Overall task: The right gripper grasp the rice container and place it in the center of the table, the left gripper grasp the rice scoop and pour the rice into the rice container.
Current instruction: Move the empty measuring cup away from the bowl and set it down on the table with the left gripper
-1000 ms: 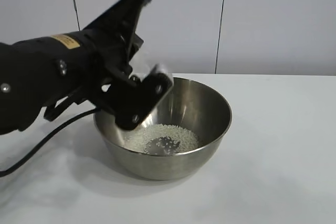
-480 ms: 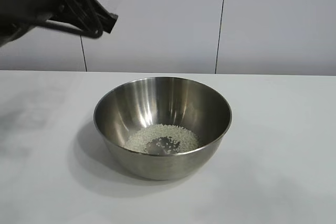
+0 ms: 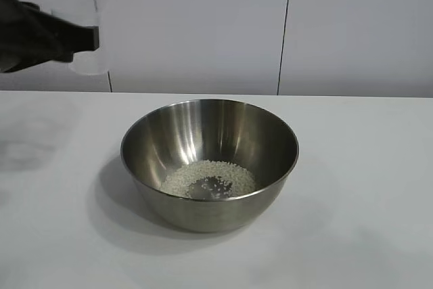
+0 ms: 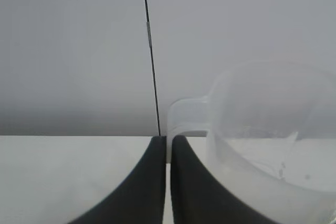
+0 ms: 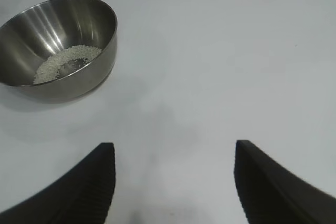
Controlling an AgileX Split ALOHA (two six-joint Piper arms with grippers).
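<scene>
My left gripper will let go of the clear rice scoop on the bare white table (image 3: 51,197) just past the steel bowl's shadow.
The rice container (image 3: 260,137), a shiny steel bowl, stands in the middle of the white table with a low heap of rice (image 3: 196,174) in its bottom. My left gripper (image 3: 84,37) is high at the far left, well clear of the bowl. In the left wrist view it (image 4: 167,139) is shut on the flat handle of the clear rice scoop (image 4: 262,145), which looks nearly empty. The scoop (image 3: 88,64) shows only faintly in the exterior view. My right gripper (image 5: 173,150) hangs open over bare table, off to the side of the bowl (image 5: 79,19), holding nothing.
The white tabletop (image 3: 365,187) spreads wide around the bowl. A pale panelled wall (image 3: 338,25) closes the back.
My left arm has lifted from over the bowl's near-left rim and swung up and to the left with the scoop. The bowl, the rice and the right gripper have stayed put.
</scene>
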